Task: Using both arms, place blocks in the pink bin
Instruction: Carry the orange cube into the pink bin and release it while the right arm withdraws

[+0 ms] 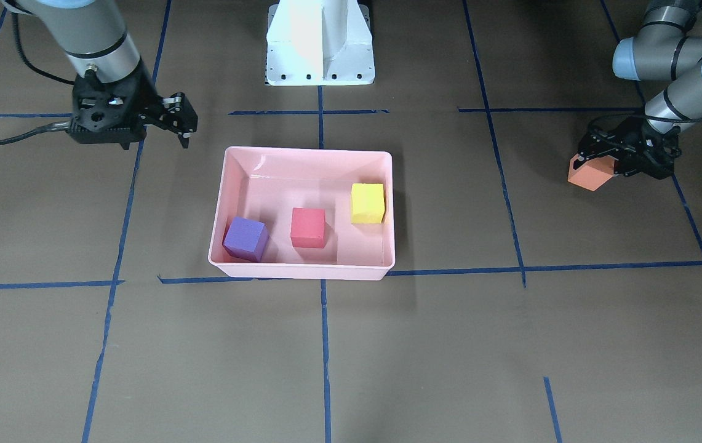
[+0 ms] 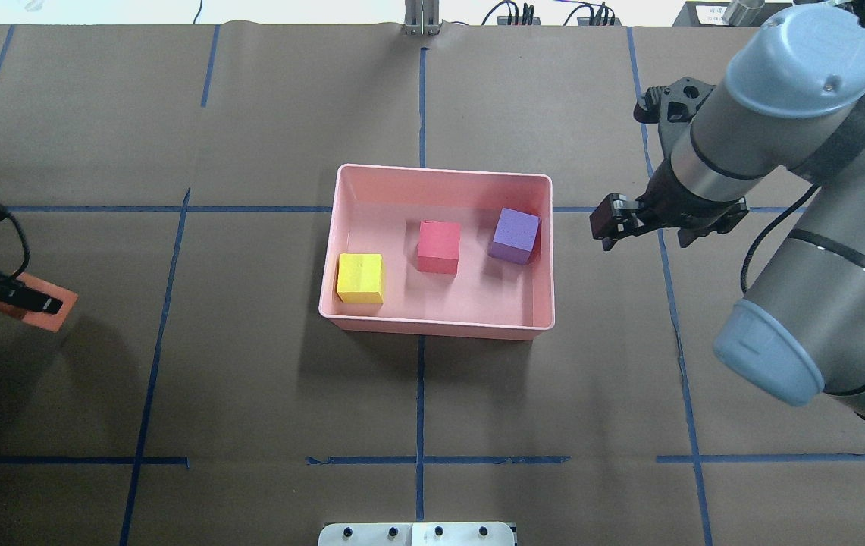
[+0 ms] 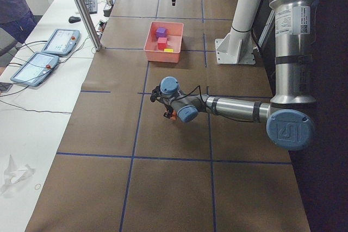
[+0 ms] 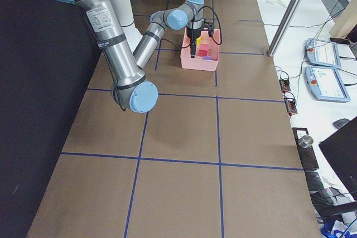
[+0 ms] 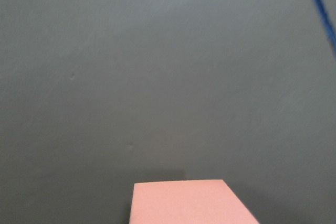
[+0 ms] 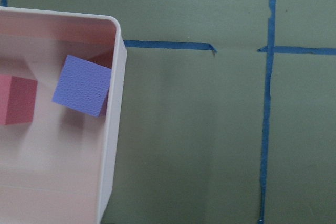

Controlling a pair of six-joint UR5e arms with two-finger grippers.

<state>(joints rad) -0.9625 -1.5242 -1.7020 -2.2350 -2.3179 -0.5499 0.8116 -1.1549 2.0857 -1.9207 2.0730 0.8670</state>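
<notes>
The robot's left gripper will release the orange block between the red block and the bin's side [image 1: 319, 183] nearest the white pedestal.
The pink bin [image 1: 307, 149] [image 2: 440, 168] sits mid-table. In it lie the purple block [image 1: 245, 239] [image 2: 514, 235], the red block [image 1: 308, 227] [image 2: 438, 246] and the yellow block [image 1: 367, 203] [image 2: 360, 277]. My left gripper [image 1: 597, 166] [image 2: 26, 299] is far out on my left side, shut on the orange block [image 1: 587, 175] [image 2: 53, 315], which is tilted just above the table. The block also fills the bottom of the left wrist view [image 5: 189, 203]. My right gripper [image 1: 155, 146] [image 2: 646, 244] is open and empty, beside the bin's purple-block end. The right wrist view shows the purple block [image 6: 81, 85] and the bin wall [image 6: 113, 129].
The white pedestal base [image 1: 320, 43] stands behind the bin. Blue tape lines [image 2: 421, 394] cross the brown table. A side table with tablets [image 3: 60, 42] and a metal post [image 3: 81, 9] stands on the operators' side.
</notes>
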